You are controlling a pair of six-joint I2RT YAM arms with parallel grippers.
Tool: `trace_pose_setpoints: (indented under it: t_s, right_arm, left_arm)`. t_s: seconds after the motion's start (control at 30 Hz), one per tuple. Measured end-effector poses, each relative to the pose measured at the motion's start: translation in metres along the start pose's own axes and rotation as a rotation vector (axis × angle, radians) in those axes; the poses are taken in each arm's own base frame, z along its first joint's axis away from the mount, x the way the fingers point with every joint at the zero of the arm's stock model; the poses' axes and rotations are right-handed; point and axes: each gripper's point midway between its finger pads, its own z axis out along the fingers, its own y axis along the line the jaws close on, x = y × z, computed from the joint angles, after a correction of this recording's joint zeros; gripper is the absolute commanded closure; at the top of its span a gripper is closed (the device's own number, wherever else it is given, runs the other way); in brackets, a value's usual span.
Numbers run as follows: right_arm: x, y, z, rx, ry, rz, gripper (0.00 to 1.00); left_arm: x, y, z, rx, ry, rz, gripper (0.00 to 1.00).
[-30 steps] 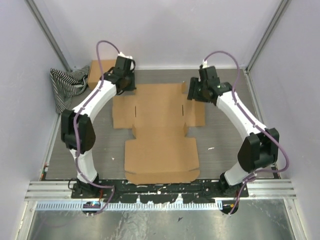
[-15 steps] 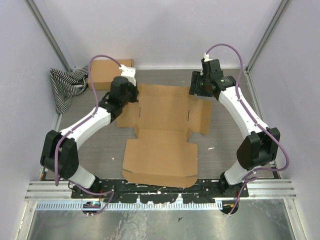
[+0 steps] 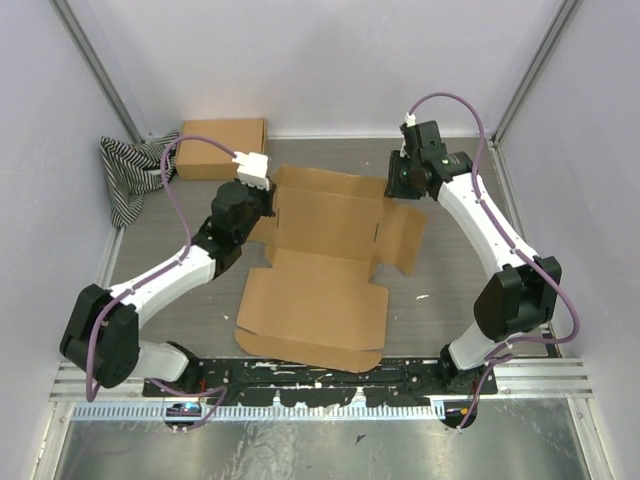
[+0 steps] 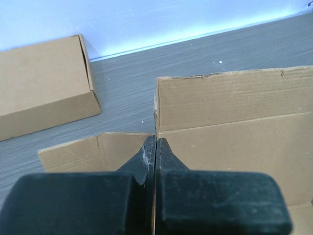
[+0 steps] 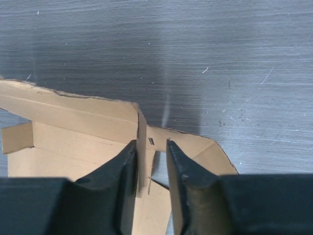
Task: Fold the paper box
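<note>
The box's far flap sticks straight up above the box's back panel, so my left gripper should open and take a new hold at the flap's corner point(image 4: 159, 82) while my right gripper holds the box's other side.
The paper box point(image 3: 320, 275) is a partly folded brown die-cut sheet, skewed, in the middle of the table, with its back part raised well off it. My left gripper point(image 3: 262, 197) is at its far left corner. In the left wrist view that gripper point(image 4: 155, 139) is shut on a thin cardboard edge of the paper box point(image 4: 230, 112). My right gripper point(image 3: 400, 186) is at the far right corner. In the right wrist view it point(image 5: 150, 143) straddles a raised flap point(image 5: 142, 132): the left finger touches the flap and a gap remains beside the right finger.
A ready-made brown cardboard box point(image 3: 222, 148) stands at the back left, also seen in the left wrist view point(image 4: 44, 98). A black-and-white striped cloth point(image 3: 130, 175) lies in the left corner. Walls enclose the table on three sides.
The left arm moved up and toward the front with the sheet's corner, so the sheet turned and shifted. The right gripper's jaws narrowed around the raised flap.
</note>
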Motion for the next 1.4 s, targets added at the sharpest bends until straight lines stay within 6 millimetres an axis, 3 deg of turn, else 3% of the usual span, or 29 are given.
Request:
trace_pose_setpoints:
  t_s: [0.07, 0.27, 0.4, 0.53, 0.67, 0.87, 0.97, 1.07, 1.3, 1.4]
  right_arm:
    - [0.001, 0.0, 0.0, -0.002, 0.004, -0.003, 0.83]
    - [0.002, 0.003, -0.001, -0.018, 0.011, -0.011, 0.97]
    - [-0.001, 0.004, 0.0, -0.024, 0.0, -0.014, 0.99]
    - [-0.014, 0.009, 0.005, -0.023, -0.082, -0.039, 0.99]
    - [-0.018, 0.014, 0.007, -0.036, -0.195, -0.075, 0.99]
    - [-0.026, 0.025, 0.0, -0.081, -0.43, -0.125, 0.97]
    - [-0.027, 0.032, 0.002, -0.09, -0.505, -0.16, 0.97]
    - [-0.025, 0.038, 0.007, -0.075, -0.56, -0.188, 0.96]
    - [-0.021, 0.046, 0.009, -0.044, -0.627, -0.203, 0.97]
    - [-0.019, 0.043, 0.009, -0.031, -0.639, -0.197, 0.97]
  left_arm:
    - [-0.002, 0.002, -0.002, -0.005, -0.022, -0.001, 1.0]
    - [-0.006, 0.002, -0.006, -0.001, -0.071, -0.008, 0.99]
    - [-0.008, 0.004, -0.007, -0.012, -0.082, -0.002, 0.65]
    - [-0.014, 0.012, -0.011, -0.059, -0.077, -0.015, 0.48]
    - [-0.041, 0.02, -0.013, -0.122, -0.059, -0.039, 0.46]
    - [-0.107, 0.027, -0.028, -0.166, -0.064, -0.055, 0.46]
    - [-0.118, 0.028, -0.032, -0.171, -0.027, -0.051, 0.48]
    - [-0.103, 0.026, -0.031, -0.171, 0.058, -0.036, 0.5]
    - [-0.024, 0.027, -0.028, -0.189, 0.345, 0.018, 0.53]
    - [-0.01, 0.031, -0.035, -0.207, 0.402, 0.025, 0.53]
